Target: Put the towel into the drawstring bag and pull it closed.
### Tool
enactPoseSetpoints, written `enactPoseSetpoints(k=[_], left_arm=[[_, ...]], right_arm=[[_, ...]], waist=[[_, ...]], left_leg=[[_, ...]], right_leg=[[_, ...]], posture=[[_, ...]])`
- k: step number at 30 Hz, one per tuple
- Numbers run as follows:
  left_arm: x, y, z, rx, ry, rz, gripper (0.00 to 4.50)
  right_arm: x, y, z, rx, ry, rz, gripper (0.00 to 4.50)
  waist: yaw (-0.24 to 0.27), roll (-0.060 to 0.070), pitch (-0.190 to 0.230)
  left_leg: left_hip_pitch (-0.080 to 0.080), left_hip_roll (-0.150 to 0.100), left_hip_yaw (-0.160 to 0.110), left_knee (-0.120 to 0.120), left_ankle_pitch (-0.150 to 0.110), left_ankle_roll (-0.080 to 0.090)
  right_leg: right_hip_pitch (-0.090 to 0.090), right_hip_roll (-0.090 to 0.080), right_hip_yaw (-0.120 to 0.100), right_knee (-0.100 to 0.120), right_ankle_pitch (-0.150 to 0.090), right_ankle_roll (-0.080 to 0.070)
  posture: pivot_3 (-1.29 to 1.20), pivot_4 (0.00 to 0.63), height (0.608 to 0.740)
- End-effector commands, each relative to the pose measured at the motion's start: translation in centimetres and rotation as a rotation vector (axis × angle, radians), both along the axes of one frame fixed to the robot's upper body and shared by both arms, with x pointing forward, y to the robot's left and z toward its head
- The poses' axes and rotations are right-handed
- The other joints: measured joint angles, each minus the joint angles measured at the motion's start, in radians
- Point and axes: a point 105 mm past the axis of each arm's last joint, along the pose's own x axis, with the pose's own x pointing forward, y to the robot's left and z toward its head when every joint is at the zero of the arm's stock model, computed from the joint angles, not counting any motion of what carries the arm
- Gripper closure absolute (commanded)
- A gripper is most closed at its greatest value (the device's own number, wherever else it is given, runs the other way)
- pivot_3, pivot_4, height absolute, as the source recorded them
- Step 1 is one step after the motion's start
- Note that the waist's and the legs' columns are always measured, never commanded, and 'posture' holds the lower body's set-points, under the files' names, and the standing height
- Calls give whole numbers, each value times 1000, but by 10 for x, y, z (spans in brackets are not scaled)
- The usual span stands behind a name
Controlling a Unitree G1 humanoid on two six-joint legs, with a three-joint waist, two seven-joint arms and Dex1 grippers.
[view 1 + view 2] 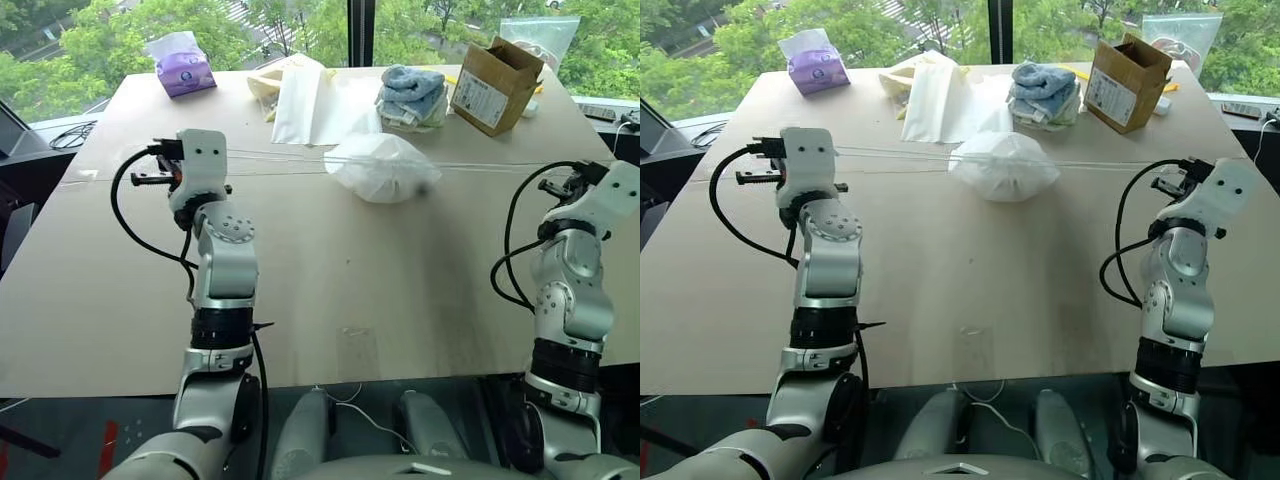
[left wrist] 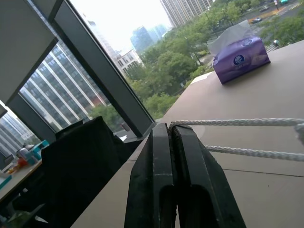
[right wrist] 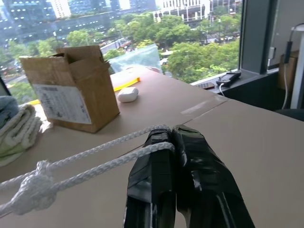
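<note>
Next, I let the white cord go from my left gripper, setting it free on the bare table (image 1: 282,211) in the space between my left gripper and the drawstring bag. The cord is now held above the table.
The drawstring bag (image 1: 383,166) lies bulging in the middle of the table, its mouth gathered. The towels are in view. White cords (image 1: 280,157) run taut from the bag to both sides, just above the tabletop. My left gripper (image 2: 170,127) is out at the table's left side, shut on the cord ends (image 2: 237,122). My right gripper (image 3: 172,131) is out at the right side, shut on the other cords (image 3: 104,152), which carry a knot (image 3: 33,191) further along. Both hands are held above the table, well apart from the bag.
Along the far edge stand a purple tissue box (image 1: 181,66), a flat white bag (image 1: 308,102), blue folded towels (image 1: 412,94) and an open cardboard box (image 1: 494,86). A small white case (image 3: 128,94) lies beside the box. Windows run behind the table.
</note>
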Motion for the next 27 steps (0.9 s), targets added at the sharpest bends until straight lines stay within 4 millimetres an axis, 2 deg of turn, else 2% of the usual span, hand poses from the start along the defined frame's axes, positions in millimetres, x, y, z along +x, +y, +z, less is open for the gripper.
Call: enactPoseSetpoints(k=[1,11,18,21,22,24,26,27], left_arm=[[-28,52,7,-25,-52,246,4441],[-35,51,0,-28,-39,304,4441],[-51,62,2,4,-39,463,4441],[-43,59,-3,-45,-37,394,4441],[-38,57,-5,-59,-31,358,4441],[-7,23,-22,-96,78,77,4441],[8,-11,-31,-61,139,-141,4441],[10,-21,-33,-40,156,-200,4441]], right_arm=[[-38,-60,2,81,-52,-299,4500],[-47,-66,-13,192,-26,-372,4500],[-56,-74,-17,209,-19,-440,4500],[-52,-71,-16,206,-23,-398,4500],[-47,-67,-14,194,-25,-362,4500],[-11,-21,-1,72,-14,7,4500],[5,20,-2,-99,57,298,4500],[6,31,-4,-153,81,376,4500]], waist=[[0,0,0],[-1,0,0],[-1,0,0],[-1,0,0],[-1,0,0],[0,0,0],[-1,0,0],[-2,0,0]], left_leg=[[0,0,0,0,0,0],[0,0,1,0,0,0],[0,0,2,0,0,0],[0,0,2,0,0,0],[0,0,2,0,0,0],[0,1,2,0,0,0],[0,0,3,0,0,0],[0,-1,4,0,0,0]], right_leg=[[0,0,0,0,0,0],[-1,0,1,1,0,0],[-2,0,2,1,0,0],[-2,0,2,1,0,0],[-2,0,2,1,0,0],[-2,0,2,1,0,0],[-1,0,3,1,0,0],[-1,0,3,1,0,0]], posture=[[0,150,740],[0,150,740],[0,150,740],[0,150,740],[0,150,740],[0,150,740],[0,150,740],[0,150,740]])
